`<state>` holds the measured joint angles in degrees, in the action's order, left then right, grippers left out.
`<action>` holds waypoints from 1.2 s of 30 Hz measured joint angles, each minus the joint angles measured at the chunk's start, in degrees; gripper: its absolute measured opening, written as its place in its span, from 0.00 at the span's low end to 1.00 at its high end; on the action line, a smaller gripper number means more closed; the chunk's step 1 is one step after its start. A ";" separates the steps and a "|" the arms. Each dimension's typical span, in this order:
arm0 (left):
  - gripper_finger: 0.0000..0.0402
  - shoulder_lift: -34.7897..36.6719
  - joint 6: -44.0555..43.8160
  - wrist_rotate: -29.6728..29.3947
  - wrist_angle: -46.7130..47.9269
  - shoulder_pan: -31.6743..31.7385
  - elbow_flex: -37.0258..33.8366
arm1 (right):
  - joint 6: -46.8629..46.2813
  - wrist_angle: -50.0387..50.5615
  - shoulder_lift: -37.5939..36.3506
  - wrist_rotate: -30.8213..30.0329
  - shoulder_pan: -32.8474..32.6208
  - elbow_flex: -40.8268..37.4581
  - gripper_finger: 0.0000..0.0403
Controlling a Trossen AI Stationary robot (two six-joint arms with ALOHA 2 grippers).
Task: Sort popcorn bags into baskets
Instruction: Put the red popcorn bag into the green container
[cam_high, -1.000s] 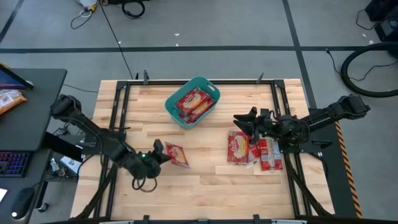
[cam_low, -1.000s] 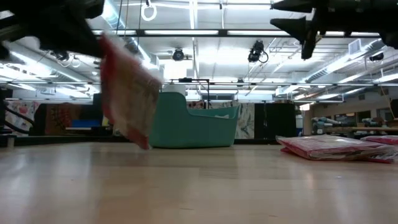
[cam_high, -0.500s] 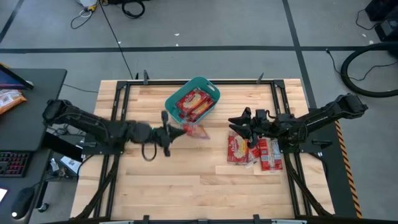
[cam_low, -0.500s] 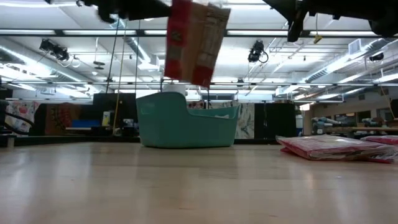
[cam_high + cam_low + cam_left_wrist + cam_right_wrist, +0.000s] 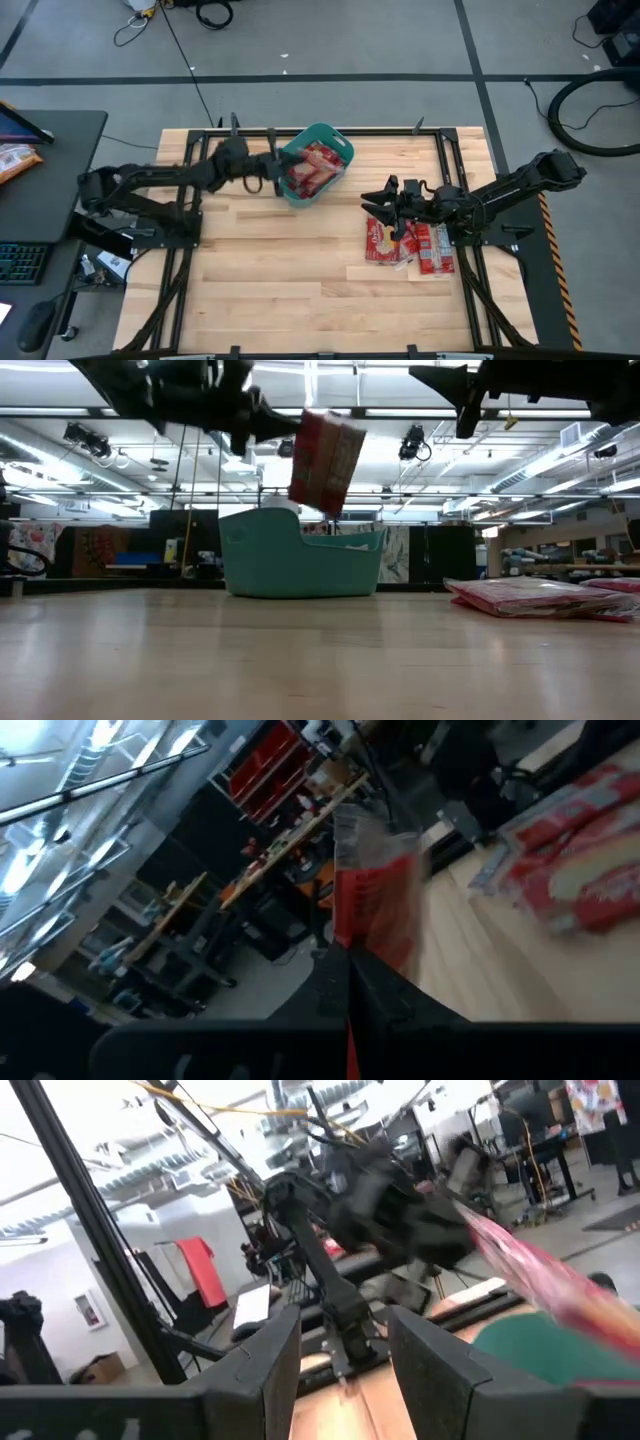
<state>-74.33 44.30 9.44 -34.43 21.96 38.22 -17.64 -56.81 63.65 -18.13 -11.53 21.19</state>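
Observation:
I will next use my right gripper to grab the far end (image 5: 384,220) of the pile's popcorn bag that lies closest to the teal basket.
My left gripper (image 5: 270,172) is shut on a red popcorn bag (image 5: 312,160) and holds it over the teal basket (image 5: 340,138) near the table's far edge. The low view shows this bag (image 5: 327,460) in the air above the basket (image 5: 300,565). Other red bags lie inside the basket. Several more popcorn bags (image 5: 385,240) lie flat in a pile on the table's right side. My right gripper (image 5: 385,205) hovers open above the pile's left edge, and its wrist view shows the two fingers apart (image 5: 345,1370). My left gripper (image 5: 350,970) pinches the popcorn bag between its two fingers at one end (image 5: 362,935). The fingers come nearly level from the table's left side. The bag is lifted clear and sticks out past the fingertips, tilted, above the basket.
Black frame rails (image 5: 190,200) run along the table's left and right edges. A dark desk with an orange-and-white snack bag (image 5: 15,160) stands left of the table. The near half of the wooden top (image 5: 300,300) is bare.
My left arm has swung from the table's near left up and toward the far edge, carrying the popcorn bag from low over the table to above the basket. My right gripper has drifted slightly toward the table's left, above the pile.

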 joint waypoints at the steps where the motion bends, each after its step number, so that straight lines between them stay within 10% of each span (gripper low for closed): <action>1: 0.00 -1.75 0.15 2.63 -1.15 2.18 0.02 | 0.39 -0.96 0.23 0.00 0.00 0.00 0.39; 10: 0.20 -9.81 -6.42 3.44 -3.67 10.68 0.00 | 0.73 -3.58 0.67 1.96 -0.67 0.00 0.39; 25: 0.32 6.32 -34.93 16.80 11.06 -0.09 0.00 | -5.10 -1.16 13.57 2.91 -1.16 3.23 0.39; 36: 0.31 12.29 -30.41 -15.91 28.36 -14.91 -0.04 | -12.38 60.45 20.07 -6.37 -2.97 29.04 0.39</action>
<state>-62.04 13.89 -6.47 -6.07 7.06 38.17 -30.02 3.64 83.72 -24.50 -14.50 50.23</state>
